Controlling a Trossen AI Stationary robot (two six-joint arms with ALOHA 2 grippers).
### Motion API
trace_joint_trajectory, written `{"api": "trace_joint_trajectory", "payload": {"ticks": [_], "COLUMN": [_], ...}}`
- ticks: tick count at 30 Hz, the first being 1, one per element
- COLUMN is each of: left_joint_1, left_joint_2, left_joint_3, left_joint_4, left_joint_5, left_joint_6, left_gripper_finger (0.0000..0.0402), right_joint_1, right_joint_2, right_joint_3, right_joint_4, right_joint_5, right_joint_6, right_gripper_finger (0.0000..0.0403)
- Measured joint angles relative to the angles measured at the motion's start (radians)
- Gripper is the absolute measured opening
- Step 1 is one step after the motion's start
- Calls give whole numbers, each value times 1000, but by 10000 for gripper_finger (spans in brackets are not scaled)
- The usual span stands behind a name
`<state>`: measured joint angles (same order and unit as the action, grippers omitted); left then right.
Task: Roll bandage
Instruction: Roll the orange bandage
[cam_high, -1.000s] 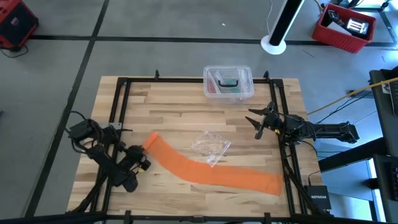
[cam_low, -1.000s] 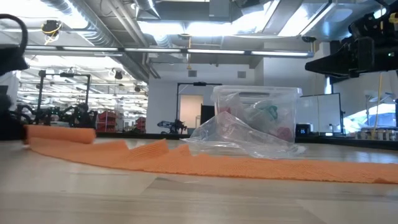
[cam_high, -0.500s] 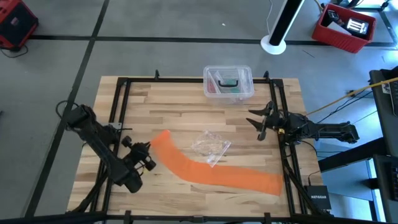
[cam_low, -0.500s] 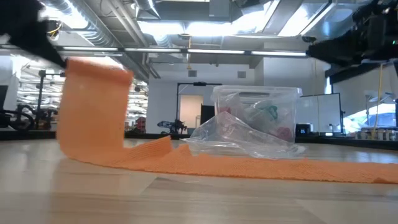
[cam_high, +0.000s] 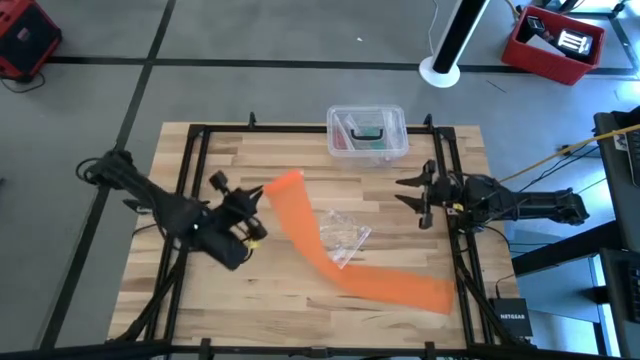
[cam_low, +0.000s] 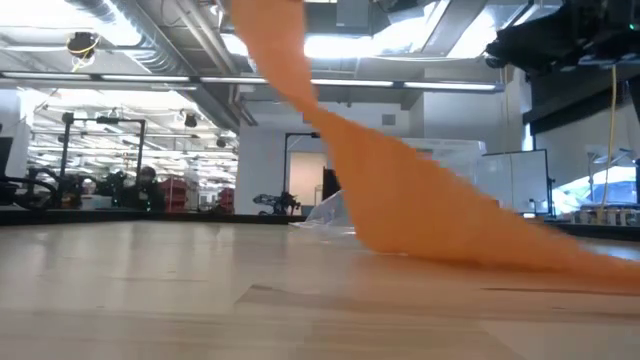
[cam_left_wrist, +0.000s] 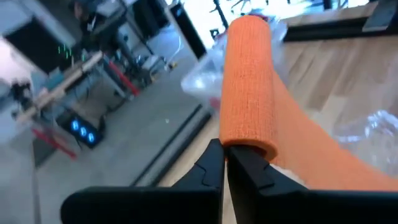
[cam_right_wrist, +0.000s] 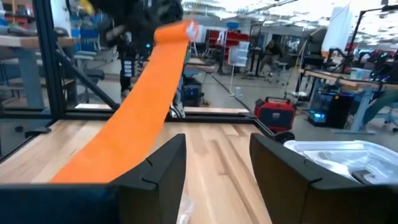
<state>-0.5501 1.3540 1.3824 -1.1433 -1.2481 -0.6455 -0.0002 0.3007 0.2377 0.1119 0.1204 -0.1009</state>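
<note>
I will next close my right gripper on the orange bandage's sloping edge (cam_high: 314, 239) (cam_right_wrist: 158, 109), beside the wrapper, between the held roll and the end lying flat.
The orange bandage (cam_high: 345, 262) runs in a long band from the near right of the table up to its left end, which is curled into a short roll (cam_left_wrist: 247, 81). My left gripper (cam_high: 264, 195) is shut on that roll and holds it high above the table's left middle. The low view shows the band (cam_low: 400, 190) climbing from the tabletop to the picture's top. The bandage's right end (cam_high: 432, 293) lies flat on the wood. My right gripper (cam_high: 405, 194) hovers open at the table's right side, clear of the bandage. My left gripper pinches the rolled end of the bandage at its near rim (cam_left_wrist: 242, 144) between its two shut fingers. The fingers come nearly level from the table's left. The roll is lifted clear, and the band slopes down from it, twisted, to the end that lies on the table.
A clear plastic box (cam_high: 367, 132) stands at the far edge, in the middle. A crumpled clear plastic wrapper (cam_high: 340, 236) lies beside the band at the table's centre. A black frame rail (cam_high: 195, 180) runs along the left side and another (cam_high: 455, 230) along the right.
My left gripper has risen steeply and swung toward the far edge and the table's middle, turning as it went. It has drawn the bandage's rolled left end off the table and high into the air. The right end has stayed where it lay.
</note>
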Motion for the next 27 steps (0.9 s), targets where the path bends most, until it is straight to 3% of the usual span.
{"api": "trace_joint_trajectory", "payload": {"ticks": [9, 15, 21, 27], "left_joint_1": [45, 44, 64, 131], "left_joint_2": [-32, -32, -41, -87], "left_joint_3": [173, 265, 382, 411], "left_joint_4": [613, 1050, 1070, 896], "left_joint_5": [59, 283, 379, 412], "left_joint_6": [969, 1507, 1674, 1558], "left_gripper_finger": [0, 0, 0, 0], "right_joint_1": [0, 0, 0, 0], "right_joint_2": [248, 362, 488, 664], "right_joint_3": [205, 436, 753, 1068], "right_joint_4": [-10, -116, -383, -610], "right_joint_5": [19, -11, 9, 8], "right_joint_6": [-46, -62, -32, -36], "right_gripper_finger": [182, 182, 204, 243]}}
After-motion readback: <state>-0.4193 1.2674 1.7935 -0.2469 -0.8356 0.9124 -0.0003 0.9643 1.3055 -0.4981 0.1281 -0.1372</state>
